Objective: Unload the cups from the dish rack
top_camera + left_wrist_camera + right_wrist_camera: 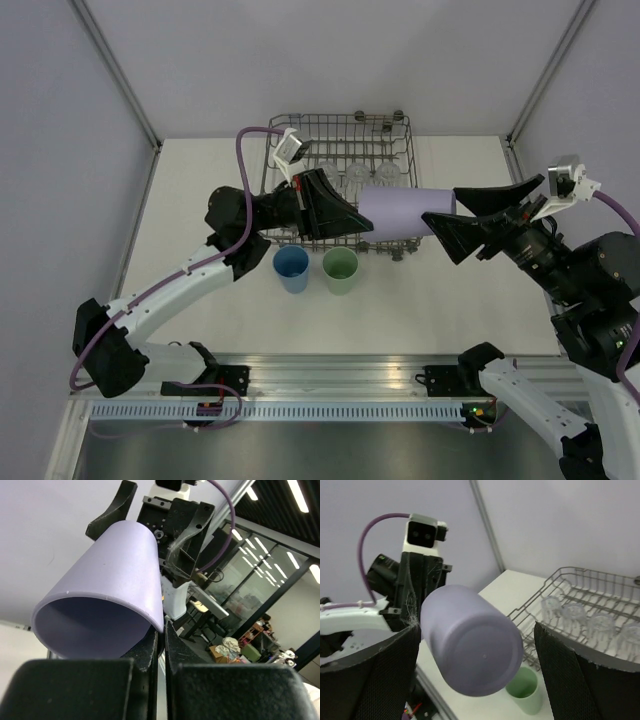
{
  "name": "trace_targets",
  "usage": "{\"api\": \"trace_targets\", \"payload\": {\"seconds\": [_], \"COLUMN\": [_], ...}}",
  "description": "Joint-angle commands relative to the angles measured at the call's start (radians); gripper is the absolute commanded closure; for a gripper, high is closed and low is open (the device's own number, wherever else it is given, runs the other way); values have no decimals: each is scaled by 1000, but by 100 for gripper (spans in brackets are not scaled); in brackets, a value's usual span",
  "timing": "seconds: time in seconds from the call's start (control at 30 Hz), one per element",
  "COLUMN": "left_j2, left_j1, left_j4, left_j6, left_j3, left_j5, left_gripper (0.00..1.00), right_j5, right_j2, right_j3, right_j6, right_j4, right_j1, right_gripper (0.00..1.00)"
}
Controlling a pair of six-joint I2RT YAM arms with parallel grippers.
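My left gripper is going to set the lilac-purple cup down on the table [387,288] beside the green cup, opposite the blue cup.
The lilac-purple cup [405,212] is held on its side in the air over the dish rack's [340,118] front edge. My left gripper [362,222] is shut on its rim, one finger inside the mouth and one outside, as the left wrist view shows [162,625]. My right gripper [440,208] is open, its fingers either side of the cup's base [470,645] with a gap on the right. The blue cup [291,267] and green cup [340,270] stand upright on the table before the rack. Several clear glasses [355,173] sit in the rack.
The rack's wire wall [580,575] and clear glasses [575,612] lie to the left of my right gripper [476,630]. The green cup [525,687] stands lower, to the front left of the held cup. White walls and metal posts [120,80] enclose the table.
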Motion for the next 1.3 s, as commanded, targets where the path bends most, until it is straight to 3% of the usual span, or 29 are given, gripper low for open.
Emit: {"api": "trace_targets", "payload": {"seconds": [0.0,0.17,0.2,0.3,0.33,0.47,0.67,0.8,1.03,1.27], "left_j2": [-44,-25,-5,99,129,302,529,600,736,807], "left_j1": [-8,-50,-62,-99,-110,-197,-303,-323,-403,-432], "left_j4": [-245,-745,-946,-1184,-1340,-1668,-1997,-2065,-2197,-2208], "left_j6": [181,559,619,793,853,956,1056,1088,1192,1299], "left_j3": [89,291,339,523,633,889,1196,1241,1304,1248], "left_j5": [-3,-137,-168,-260,-295,-516,-768,-819,-995,-954], "left_gripper": [98,98,98,98,98,98,98,98,98,98], "right_j5": [178,420,441,500,514,651,876,949,950,923], "right_j2": [-3,-12,-16,-23,-21,-47,-53,-41,-44,-43], "right_j3": [21,52,61,87,95,130,230,303,285,284], "right_j6": [-85,-149,-158,-188,-191,-183,-178,-198,-209,-209], "right_j4": [-122,-234,-259,-308,-322,-374,-492,-573,-592,-589], "right_j1": [-2,-2,-2,-2,-2,-2,-2,-2,1,1], "right_gripper": [2,2,2,2,2,2,2,2,2,2]}}
